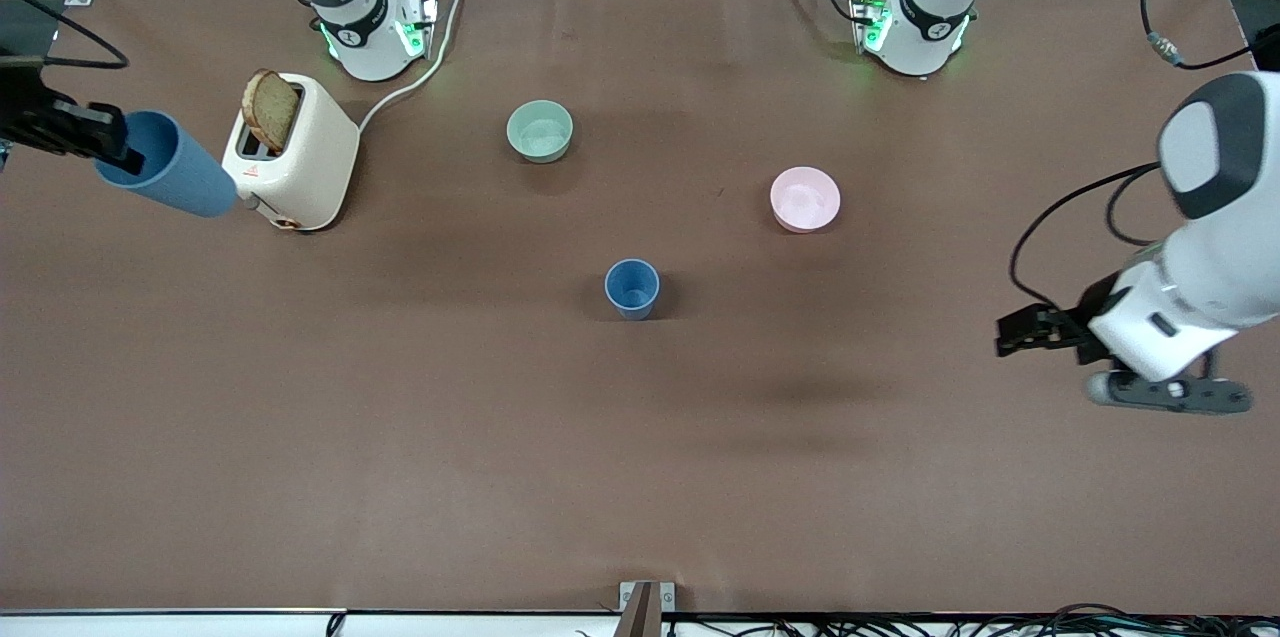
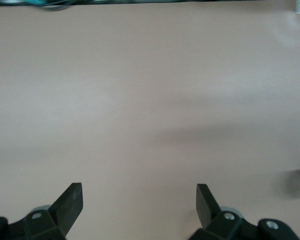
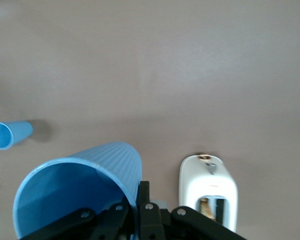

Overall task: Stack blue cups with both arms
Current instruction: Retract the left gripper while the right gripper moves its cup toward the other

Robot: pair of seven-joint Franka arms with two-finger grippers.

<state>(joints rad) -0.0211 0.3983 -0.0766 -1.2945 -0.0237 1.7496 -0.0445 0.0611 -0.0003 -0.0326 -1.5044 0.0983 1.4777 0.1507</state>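
The second blue cup, now held upright beside the toaster, will be released by my right gripper inside the standing blue cup point(image 1: 632, 284) point(image 3: 3, 135) near the middle of the table.
One blue cup point(image 1: 632, 287) stands upright, mouth up, near the middle of the table; it also shows in the right wrist view point(image 3: 9, 135). My right gripper point(image 1: 125, 152) is shut on the rim of the second blue cup point(image 1: 168, 167) and holds it upright in the air at the right arm's end of the table, beside the toaster. In the right wrist view that cup point(image 3: 80, 190) fills the space at the gripper point(image 3: 140, 200), one finger inside the wall and one outside. My left gripper point(image 1: 1002, 332) is open and empty over bare table at the left arm's end; its wrist view shows the gripper point(image 2: 139, 200) spread wide.
A cream toaster point(image 1: 295, 152) with a bread slice point(image 1: 272, 109) in its slot stands close to the held cup; its cord runs toward the right arm's base. A mint-green bowl point(image 1: 540, 130) and a pink bowl point(image 1: 805, 198) sit farther from the front camera than the standing cup.
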